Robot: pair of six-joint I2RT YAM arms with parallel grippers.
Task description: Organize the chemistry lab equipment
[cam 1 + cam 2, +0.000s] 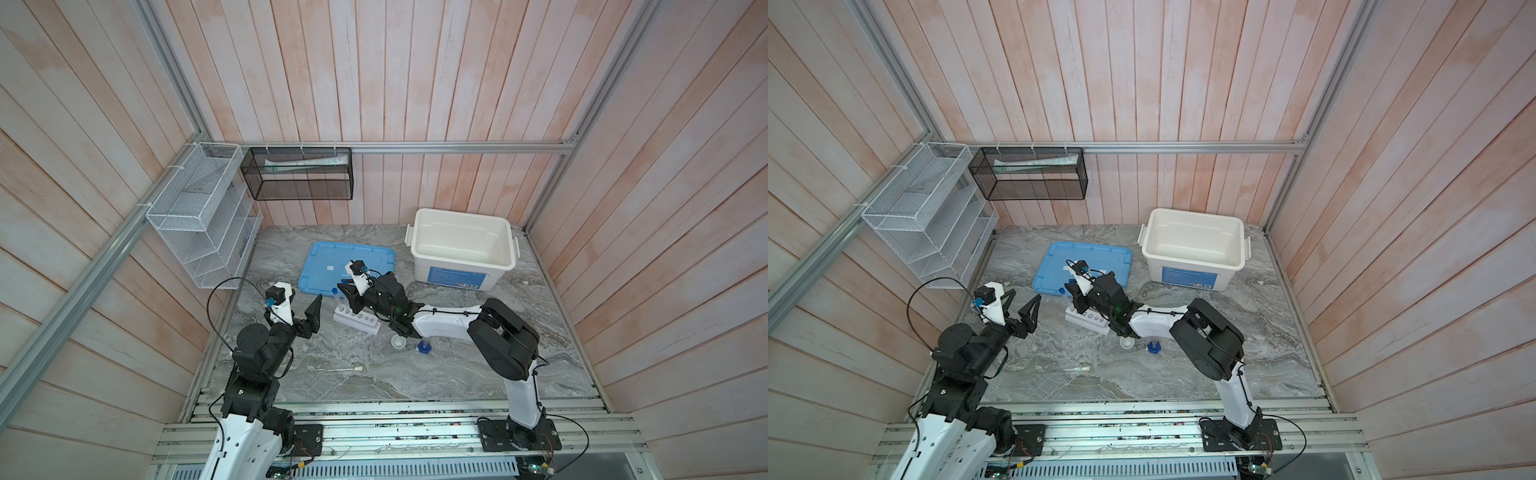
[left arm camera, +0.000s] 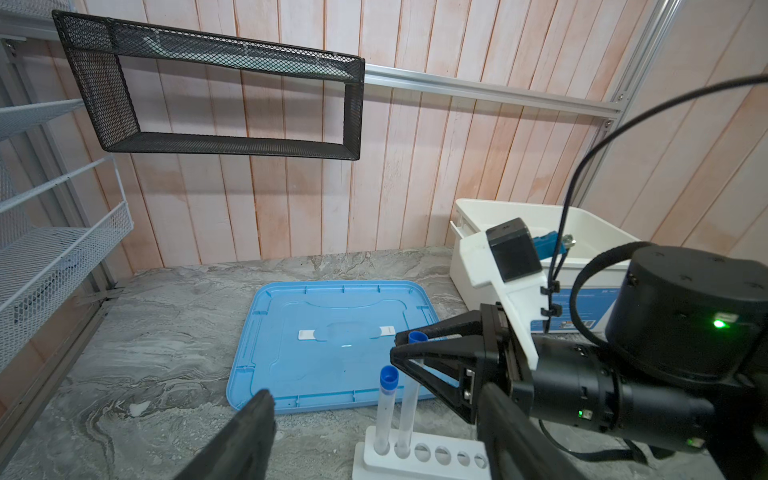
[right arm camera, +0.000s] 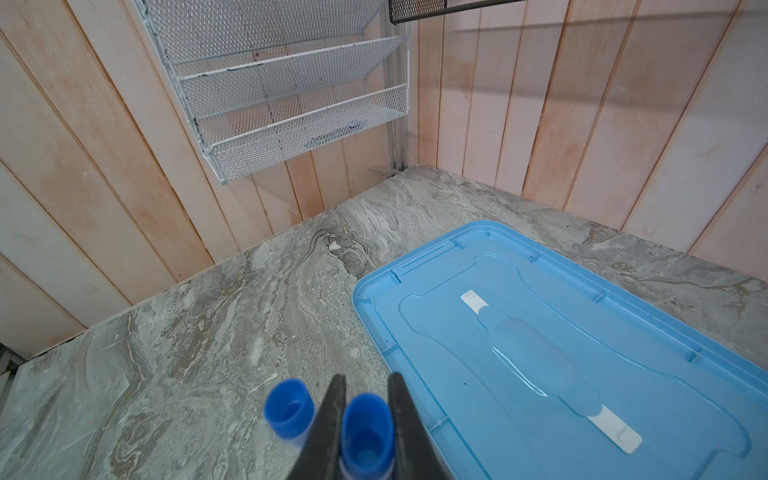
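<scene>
I need to next close my left gripper on the middle of the body (image 1: 336,369) of the white-capped tube lying near the front.
The white six-hole rack (image 1: 358,322) (image 1: 1091,321) (image 2: 419,459) stands mid-table. Two blue-capped test tubes stand upright in its two leftmost holes. One tube (image 2: 388,399) (image 3: 289,409) stands free. My right gripper (image 3: 368,377) (image 1: 345,291) (image 2: 395,345) is shut on the neighbouring tube (image 2: 409,399) (image 3: 368,432) just under its cap. My left gripper (image 1: 1021,301) hovers open and holds nothing, left of the rack; its fingers (image 2: 257,419) frame the rack from afar. A white-capped tube (image 1: 336,368) lies flat near the front. The white dish (image 1: 398,342) and blue hexagonal-based piece (image 1: 424,347) sit beside the right forearm.
The blue lid (image 1: 328,259) lies flat behind the rack. The open white bin (image 1: 457,278) stands at the back right. A white wire basket (image 1: 199,216) hangs on the left wall and a black mesh basket (image 1: 299,174) on the back wall.
</scene>
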